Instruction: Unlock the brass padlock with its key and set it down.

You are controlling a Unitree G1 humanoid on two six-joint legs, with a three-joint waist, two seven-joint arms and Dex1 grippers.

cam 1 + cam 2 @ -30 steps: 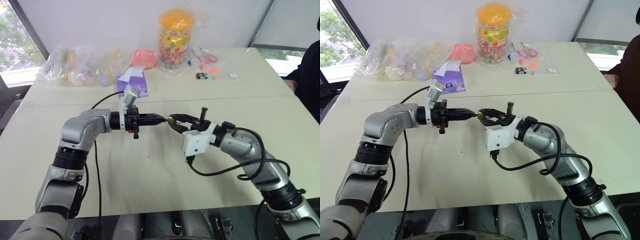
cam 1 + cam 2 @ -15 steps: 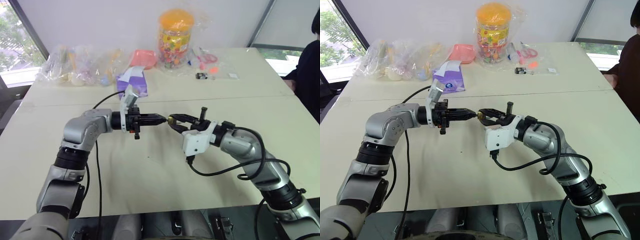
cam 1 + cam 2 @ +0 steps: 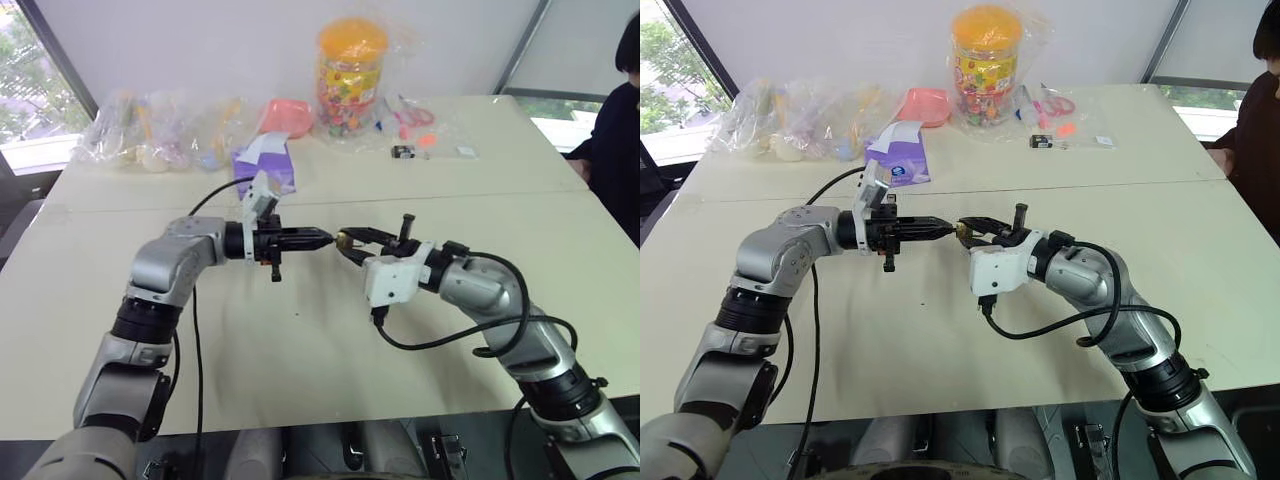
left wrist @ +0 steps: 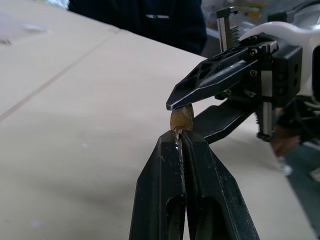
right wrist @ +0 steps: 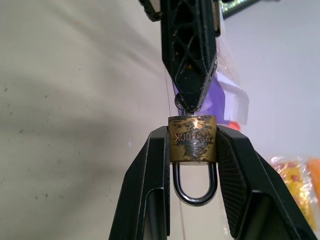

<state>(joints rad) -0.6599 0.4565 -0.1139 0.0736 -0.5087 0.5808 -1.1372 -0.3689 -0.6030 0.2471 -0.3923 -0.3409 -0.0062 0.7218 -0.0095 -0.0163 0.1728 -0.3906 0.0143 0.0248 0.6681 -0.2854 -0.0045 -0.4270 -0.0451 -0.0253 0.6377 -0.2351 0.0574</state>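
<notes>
Next, I let go of the key with my left gripper and take the padlock's body (image 5: 193, 140) before my right gripper backs off, as the padlock's shackle is deep between my right gripper's fingers.
The brass padlock (image 5: 192, 139) hangs in mid-air over the table's middle, pinched by its sides in my right gripper (image 5: 192, 131). Its silvery shackle (image 5: 192, 192) points back toward the wrist and looks seated in the body. My left gripper (image 4: 179, 134) comes in level from the left, shut on the key (image 5: 179, 104), whose tip meets the padlock's underside (image 4: 182, 116). In the head view the two grippers meet tip to tip (image 3: 335, 239) above the bare tabletop.
Along the far edge stand a yellow-lidded sweets jar (image 3: 352, 75), clear plastic bags (image 3: 150, 130), a red bowl (image 3: 290, 115), a purple packet (image 3: 265, 165) and a small black-and-white gadget (image 3: 403, 152). A person in dark clothes (image 3: 615, 140) sits at the right edge.
My left wrist has rolled a little with the key at the padlock. Both hands stay in place. The person at the right has leaned further into view.
</notes>
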